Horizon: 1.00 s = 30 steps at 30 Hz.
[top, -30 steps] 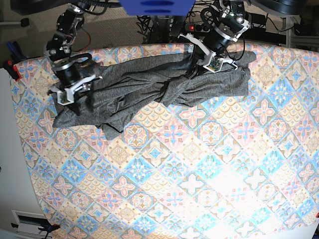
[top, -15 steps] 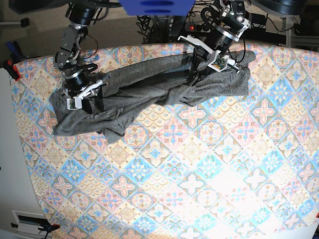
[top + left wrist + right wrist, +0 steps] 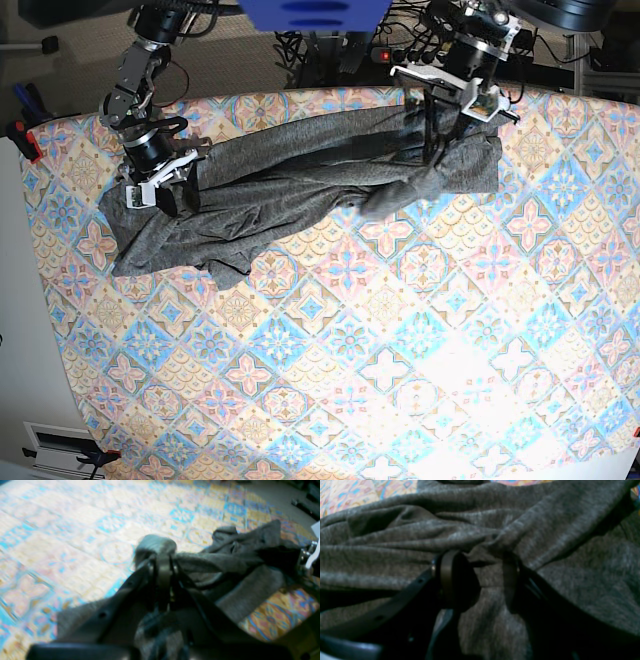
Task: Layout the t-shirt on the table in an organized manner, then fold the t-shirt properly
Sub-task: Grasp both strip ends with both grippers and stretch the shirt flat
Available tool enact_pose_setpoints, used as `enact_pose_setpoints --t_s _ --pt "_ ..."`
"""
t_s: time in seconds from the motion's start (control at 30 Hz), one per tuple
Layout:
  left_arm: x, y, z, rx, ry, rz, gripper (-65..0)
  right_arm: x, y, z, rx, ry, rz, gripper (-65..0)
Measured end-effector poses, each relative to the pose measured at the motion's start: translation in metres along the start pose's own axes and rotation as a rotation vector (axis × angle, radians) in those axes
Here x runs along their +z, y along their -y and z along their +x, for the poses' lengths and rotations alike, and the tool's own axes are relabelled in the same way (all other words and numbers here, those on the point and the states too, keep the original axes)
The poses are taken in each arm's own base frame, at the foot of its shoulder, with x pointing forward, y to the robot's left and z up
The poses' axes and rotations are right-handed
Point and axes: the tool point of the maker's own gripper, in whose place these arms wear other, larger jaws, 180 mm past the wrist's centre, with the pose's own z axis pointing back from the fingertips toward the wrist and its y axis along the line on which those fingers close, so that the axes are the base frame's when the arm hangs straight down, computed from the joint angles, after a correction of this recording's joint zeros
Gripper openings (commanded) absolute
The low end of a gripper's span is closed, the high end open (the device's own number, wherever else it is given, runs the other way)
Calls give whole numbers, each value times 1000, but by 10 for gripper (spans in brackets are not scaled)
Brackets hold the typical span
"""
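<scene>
Next, the t-shirt's fold, now well above the table at the tips of my shut left gripper, will slip out and drop onto the table (image 3: 428,195) between the twisted band and the t-shirt's flat end.
The charcoal-grey t-shirt (image 3: 300,170) lies bunched and twisted in a long band across the far part of the table (image 3: 350,350). My left gripper (image 3: 437,138) is at the shirt's right part near the far edge. In the left wrist view it (image 3: 161,562) is shut on a fold of the shirt (image 3: 250,587), held well above the table (image 3: 62,530). My right gripper (image 3: 158,190) is at the shirt's left end. In the right wrist view it (image 3: 480,562) has a bunch of the shirt (image 3: 395,550) between its part-open jaws, with creases running to that spot.
The table's far edge runs just behind both arms, with cables and a power strip (image 3: 385,55) on the floor beyond. A red clamp (image 3: 22,138) sits on the left edge. A blue mount (image 3: 300,12) hangs over the far middle.
My left gripper has moved back and right with the cloth, pulling the shirt's right part straighter. My right gripper came in over the shirt's left end and stayed part open.
</scene>
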Motion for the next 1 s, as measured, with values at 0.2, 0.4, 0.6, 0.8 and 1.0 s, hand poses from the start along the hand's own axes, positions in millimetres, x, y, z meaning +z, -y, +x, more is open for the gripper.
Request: enact_pose_setpoints --t_s 0.2,0.4,0.6,0.8,1.0 --pt "13 -19 22 -31 116 64 -650 0 0 1 3 1 -1 -392" --pt "13 -18 29 -33 152 57 -650 1 1 1 4 1 -6 -392" --pt "19 -25 44 -51 231 81 -650 1 1 1 4 1 -7 -392" --pt "-5 -33 6 -37 44 87 -566 1 1 1 4 0 -6 -392" --pt "-30 -42 -25 -50 -168 88 -361 1 1 0 3 0 -6 -392"
